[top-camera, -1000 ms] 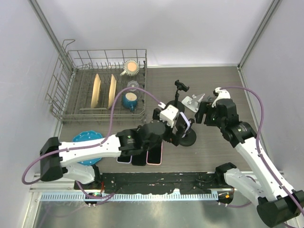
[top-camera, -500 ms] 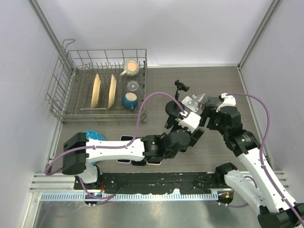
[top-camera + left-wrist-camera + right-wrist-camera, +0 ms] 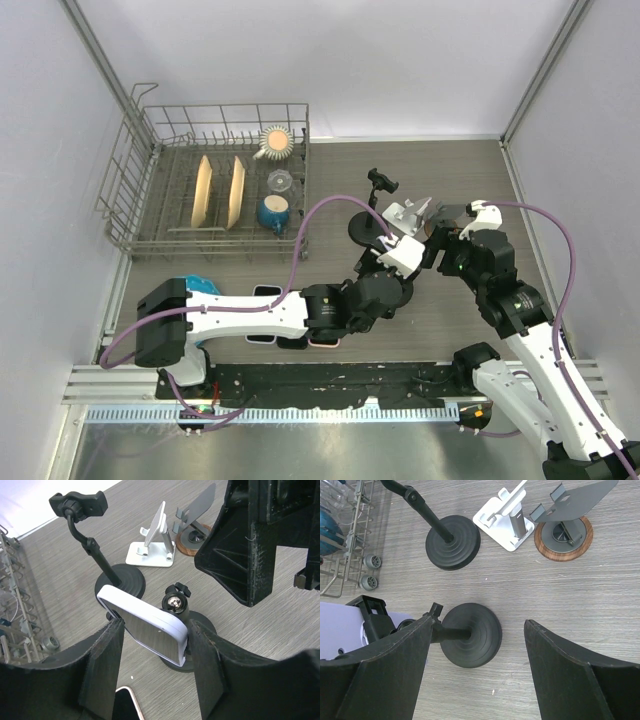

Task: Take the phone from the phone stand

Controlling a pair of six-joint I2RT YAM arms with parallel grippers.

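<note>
The phone lies slanted across the left gripper with fingers at its side edges, so that gripper should open and pinch the phone's front and back [image 3: 150,633].
The phone [image 3: 142,629] has a pale lavender case and stands tilted between the fingers of my left gripper [image 3: 156,630], which is shut on its two side edges. Behind it is the black phone stand [image 3: 176,607], with its ball-joint head and round base [image 3: 197,630]. In the right wrist view the stand's base [image 3: 471,636] lies between the wide-open jaws of my right gripper [image 3: 477,625], its stem leads left to the clamp [image 3: 370,609], and the phone [image 3: 340,630] is at the left edge. In the top view my left gripper [image 3: 397,252] covers phone and stand; my right gripper [image 3: 440,245] is beside it.
A black gooseneck stand [image 3: 368,210], a white stand [image 3: 402,215] and a grey stand on a wooden base [image 3: 438,215] stand behind. Phones [image 3: 325,330] lie flat under the left arm. A dish rack [image 3: 210,190] is at the back left and a blue plate [image 3: 195,290] at the left.
My left arm has swung right and forward, and its gripper now sits over the stand around the phone. My right gripper has drawn slightly right and towards the near edge.
</note>
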